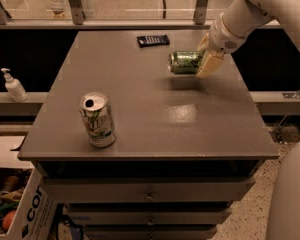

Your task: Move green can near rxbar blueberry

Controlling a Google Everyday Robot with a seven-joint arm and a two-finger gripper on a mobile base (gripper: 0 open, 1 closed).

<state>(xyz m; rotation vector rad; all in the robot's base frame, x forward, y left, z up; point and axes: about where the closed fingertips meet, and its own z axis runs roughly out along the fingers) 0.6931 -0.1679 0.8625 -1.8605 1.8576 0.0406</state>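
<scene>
The robot's gripper needs to release the green can close against the rxbar blueberry's nearer end [173,43], by the back edge of the grey table.
The green can [184,62] is held on its side, a little above the grey table [140,129], at the back right. My gripper [204,60] is shut on the can's right end, with the arm coming in from the upper right. The rxbar blueberry [153,40], a flat dark bar, lies on the table near the back edge, a short way up and to the left of the can.
A white-and-silver can with green lettering [97,119] stands upright at the table's front left. A soap dispenser [13,86] sits on a ledge to the left. A cardboard box [20,209] is on the floor at the lower left. Drawers run below the tabletop.
</scene>
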